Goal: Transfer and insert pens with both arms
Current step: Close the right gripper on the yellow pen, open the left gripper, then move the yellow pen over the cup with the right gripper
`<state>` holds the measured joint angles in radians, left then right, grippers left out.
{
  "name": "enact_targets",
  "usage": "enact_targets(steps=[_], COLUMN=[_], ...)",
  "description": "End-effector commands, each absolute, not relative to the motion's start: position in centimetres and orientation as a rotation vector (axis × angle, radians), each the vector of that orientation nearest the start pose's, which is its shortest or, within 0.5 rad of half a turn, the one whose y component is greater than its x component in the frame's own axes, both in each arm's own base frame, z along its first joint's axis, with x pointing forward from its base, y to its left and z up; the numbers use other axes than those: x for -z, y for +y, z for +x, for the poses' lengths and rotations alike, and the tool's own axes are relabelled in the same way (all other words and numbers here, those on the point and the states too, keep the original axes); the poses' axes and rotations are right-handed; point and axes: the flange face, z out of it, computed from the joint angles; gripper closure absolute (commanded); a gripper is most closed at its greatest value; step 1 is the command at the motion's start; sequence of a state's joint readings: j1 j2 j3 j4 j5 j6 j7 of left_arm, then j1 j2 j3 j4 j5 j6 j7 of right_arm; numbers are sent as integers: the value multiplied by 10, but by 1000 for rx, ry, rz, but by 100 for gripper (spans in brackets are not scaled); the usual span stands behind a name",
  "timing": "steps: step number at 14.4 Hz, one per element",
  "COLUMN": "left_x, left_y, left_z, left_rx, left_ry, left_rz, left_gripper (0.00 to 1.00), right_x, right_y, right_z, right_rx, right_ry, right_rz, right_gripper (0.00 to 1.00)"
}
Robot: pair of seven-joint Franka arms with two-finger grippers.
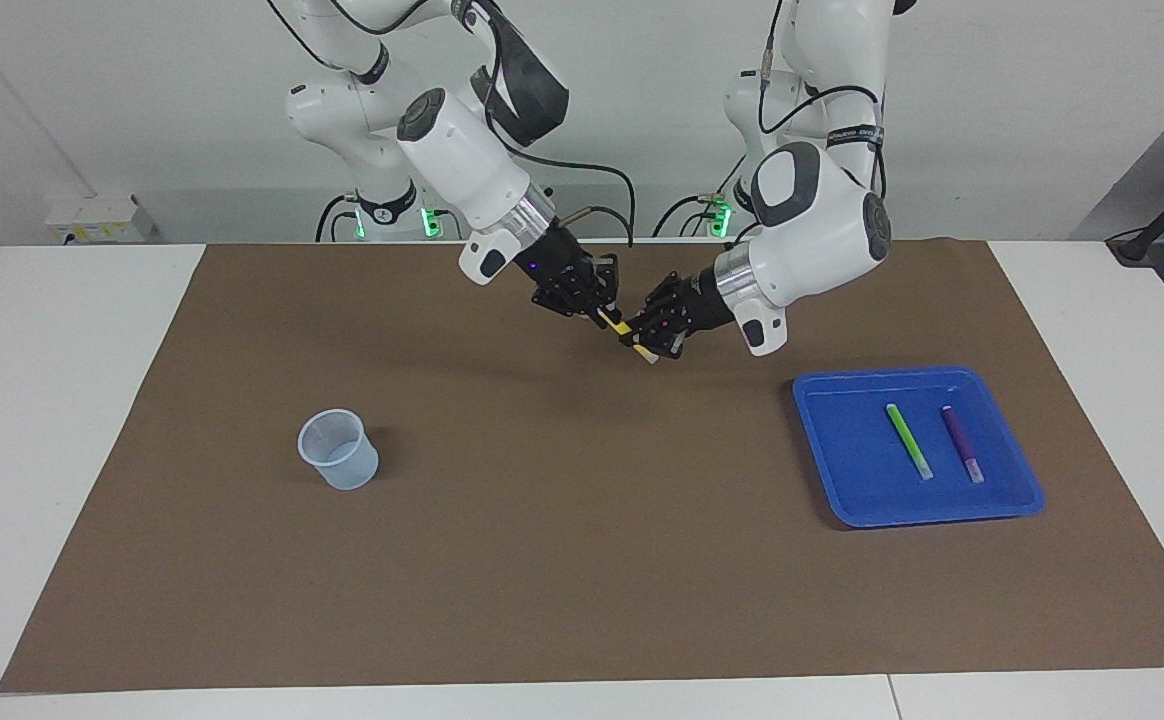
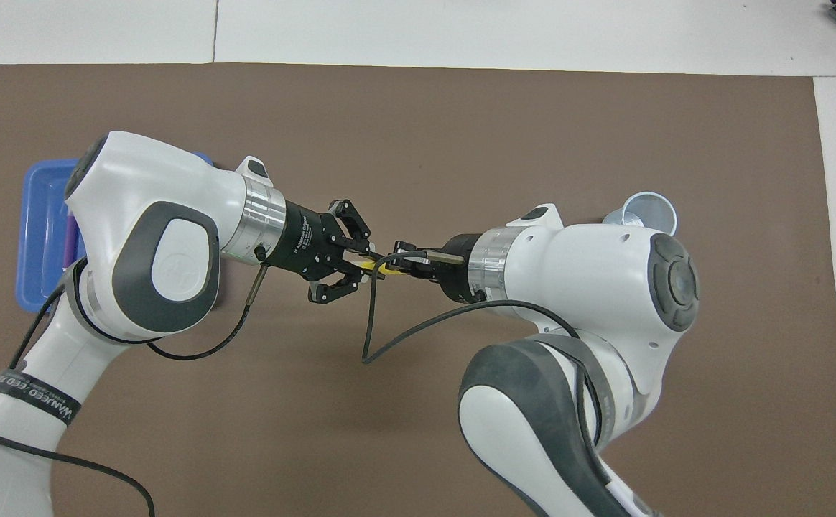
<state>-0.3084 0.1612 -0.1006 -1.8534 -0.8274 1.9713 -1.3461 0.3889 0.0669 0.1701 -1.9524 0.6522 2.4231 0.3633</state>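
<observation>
The yellow pen, now tilted over the mat's middle, will be let go by my right gripper inside the clear plastic cup (image 2: 657, 229) that stands on the brown mat.
The yellow pen (image 1: 618, 324) hangs tilted in the air over the middle of the brown mat, between both grippers; it also shows in the overhead view (image 2: 368, 266). My left gripper (image 1: 645, 340) is shut on its lower part, with the whitish tip poking out below. My right gripper (image 1: 602, 310) is at the pen's upper end. The green pen (image 1: 908, 440) and the purple pen (image 1: 962, 443) lie side by side in the blue tray (image 1: 842, 470). In the overhead view the left gripper (image 2: 369, 264) meets the right gripper (image 2: 398, 267) nose to nose.
A clear plastic cup (image 1: 339, 449) stands upright on the mat toward the right arm's end; it also shows in the overhead view (image 2: 648, 212). The blue tray sits toward the left arm's end and is partly hidden under the left arm in the overhead view (image 2: 34, 237). A black cable (image 2: 368, 323) loops from the right wrist.
</observation>
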Motion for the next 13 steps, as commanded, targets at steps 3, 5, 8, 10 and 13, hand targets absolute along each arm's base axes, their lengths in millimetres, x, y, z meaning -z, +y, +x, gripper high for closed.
enact_targets(steps=[3,5,8,10,13], left_x=[-464,-470,-477,-473,-466], left_y=[-275,-264,-242,-218,-193], left_z=[532,536,538,533,540], left_rx=[-1087,-892,-740,-729,-455], left_ry=[-2087,-1989,-1740,-1460,-900], left_rz=[-2736,-2820,-2969,-3116,-3282], left_gripper=[0,0,0,0,0], right_x=[-506,-517,-536,-538,-533], right_y=[310,291,245,201,108], right_z=[533,544,562,570,586], right_rx=[173,170,170,138,132], right_ry=[196,161,58,-76,-263], right_rz=[-2530,-2593,-2749,-2793,-2876], right_gripper=[100,100,100,100,100])
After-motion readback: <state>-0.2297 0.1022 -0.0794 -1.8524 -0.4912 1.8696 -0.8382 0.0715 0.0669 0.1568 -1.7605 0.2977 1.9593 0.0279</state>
